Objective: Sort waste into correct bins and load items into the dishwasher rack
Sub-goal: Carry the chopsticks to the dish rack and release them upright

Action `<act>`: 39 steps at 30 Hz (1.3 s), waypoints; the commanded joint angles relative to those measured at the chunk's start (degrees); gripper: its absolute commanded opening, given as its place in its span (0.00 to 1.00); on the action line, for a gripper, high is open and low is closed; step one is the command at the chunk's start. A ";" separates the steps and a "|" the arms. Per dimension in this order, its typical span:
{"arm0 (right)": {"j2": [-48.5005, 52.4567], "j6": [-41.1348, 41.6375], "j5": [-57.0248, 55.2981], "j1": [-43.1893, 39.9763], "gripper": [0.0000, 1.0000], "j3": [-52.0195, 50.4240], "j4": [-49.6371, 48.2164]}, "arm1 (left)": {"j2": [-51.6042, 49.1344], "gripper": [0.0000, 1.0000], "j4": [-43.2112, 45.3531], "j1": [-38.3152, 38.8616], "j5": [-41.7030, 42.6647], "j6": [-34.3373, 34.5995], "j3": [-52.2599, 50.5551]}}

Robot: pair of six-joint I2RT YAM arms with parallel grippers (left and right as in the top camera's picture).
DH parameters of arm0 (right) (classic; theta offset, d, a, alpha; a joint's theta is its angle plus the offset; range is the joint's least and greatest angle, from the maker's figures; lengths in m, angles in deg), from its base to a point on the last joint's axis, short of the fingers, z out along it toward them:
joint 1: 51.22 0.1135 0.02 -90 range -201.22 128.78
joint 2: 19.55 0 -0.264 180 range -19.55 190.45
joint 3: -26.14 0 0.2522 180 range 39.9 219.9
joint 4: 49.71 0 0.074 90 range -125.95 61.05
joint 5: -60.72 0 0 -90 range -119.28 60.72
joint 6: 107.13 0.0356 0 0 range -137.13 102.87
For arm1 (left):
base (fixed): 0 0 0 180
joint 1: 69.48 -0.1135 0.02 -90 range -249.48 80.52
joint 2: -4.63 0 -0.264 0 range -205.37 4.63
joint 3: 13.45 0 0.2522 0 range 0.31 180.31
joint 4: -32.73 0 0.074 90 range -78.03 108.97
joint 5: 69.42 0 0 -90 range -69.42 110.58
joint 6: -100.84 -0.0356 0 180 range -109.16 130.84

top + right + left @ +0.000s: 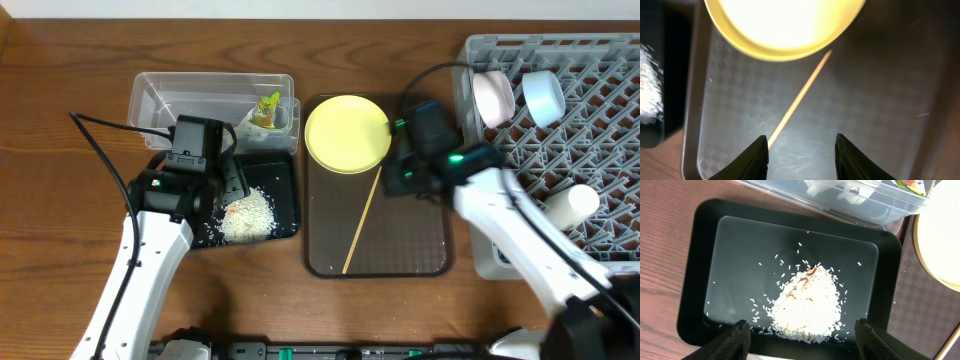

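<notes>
The robot's right gripper should close on the middle of the chopstick (362, 221) (782, 127) on the brown serving tray, because the chopstick is to go into the grey rack.
White rice-like scraps (807, 305) lie heaped in the black tray (705, 280). My left gripper (802, 336) hovers open over the heap's near edge, holding nothing. The clear tub (200, 100) behind it holds the green-and-white wrapper (266, 108). The yellow plate (347, 133) and one chopstick (361, 222) rest on the brown serving tray (420, 250). My right gripper (801, 150) is open above that tray, just below the plate (785, 25), and the chopstick (800, 97) runs past its left finger. In the grey rack (600, 120) sit a pinkish bowl (493, 98), a blue bowl (546, 96) and a white cup (572, 205).
The black tray and the clear tub behind it stand left of the brown tray. The rack fills the right side of the table. Loose rice grains (790, 267) are scattered across the black tray's floor. Bare wood lies to the far left and along the front.
</notes>
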 commanded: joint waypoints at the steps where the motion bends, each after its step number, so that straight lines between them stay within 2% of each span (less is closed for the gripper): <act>1: 5.33 9.05 -3.02 4.28 0.41 0.59 -0.07 | -0.37 0.70 -0.15 -0.26 -1.09 0.52 -0.31; 8: 15.08 15.56 -4.63 9.03 0.37 0.59 -1.25 | -0.37 0.70 -0.15 -0.26 -1.09 0.50 -0.31; 16: 16.28 17.46 -7.78 8.09 0.02 0.61 -0.39 | -0.37 0.70 -0.17 -0.26 -1.09 0.50 -0.31; 21: 11.41 17.29 -10.62 4.13 0.01 0.68 2.71 | -0.37 0.70 -0.39 -0.26 -1.09 0.50 -0.31; 27: -0.57 7.08 -10.73 -5.42 0.01 1.57 4.20 | -0.37 0.70 -0.42 -0.26 -1.09 0.50 -0.31; 32: -10.29 -7.02 -10.34 -15.21 0.01 2.36 5.92 | -0.37 0.70 -0.37 -0.26 -1.09 0.50 -0.31; 36: -12.41 -16.44 -10.23 -23.15 0.01 2.34 7.23 | -0.37 0.70 -0.37 -0.26 -1.09 0.52 -0.31; 39: -11.65 -20.35 -10.12 -26.84 0.01 1.90 7.98 | -0.37 0.70 -0.37 -0.26 -1.09 0.52 -0.31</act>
